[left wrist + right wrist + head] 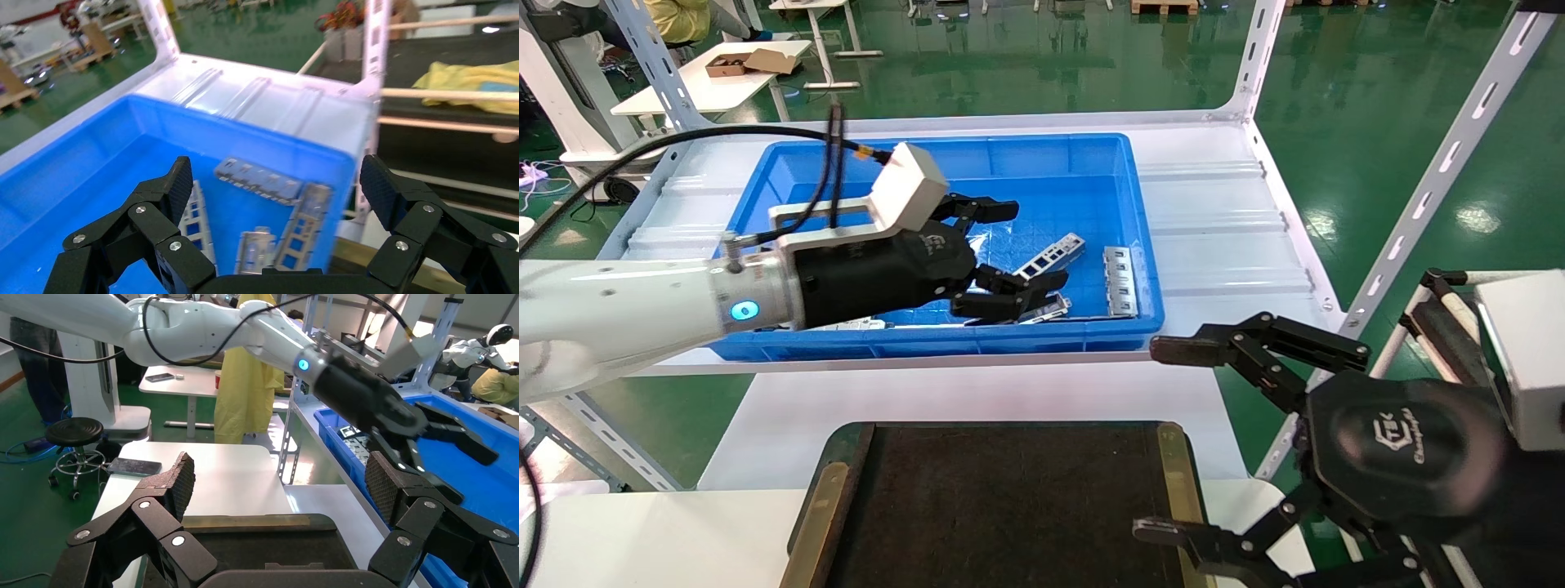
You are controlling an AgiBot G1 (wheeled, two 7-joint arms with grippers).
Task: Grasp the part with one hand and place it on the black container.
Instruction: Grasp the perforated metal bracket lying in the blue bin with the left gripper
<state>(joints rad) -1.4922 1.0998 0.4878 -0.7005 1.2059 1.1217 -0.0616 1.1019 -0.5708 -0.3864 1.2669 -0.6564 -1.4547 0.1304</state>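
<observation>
My left gripper is to close on the near end of the windowed part [1033, 266] [201, 237] that lies farther from the near side of the blue bin.
Silver-grey parts lie in the right end of the blue bin [789, 175]. One windowed part [1054, 253] rests on the bin floor, and in the left wrist view a windowed part [305, 228] lies under the finger gap. My left gripper [1009, 249] [275, 177] hovers over them, open and holding nothing. The black container [1009, 506] [275, 545], with brass side strips, sits at the table's near edge. My right gripper [1164, 441] [278, 478] hangs open by the container's right edge, empty.
A wider grey multi-cell piece [1120, 282] [260, 180] lies against the bin's right wall. The bin stands on a white shelf [1222, 220] framed by slotted metal uprights [1442, 175]. A white tabletop [977, 400] runs between the shelf and the container.
</observation>
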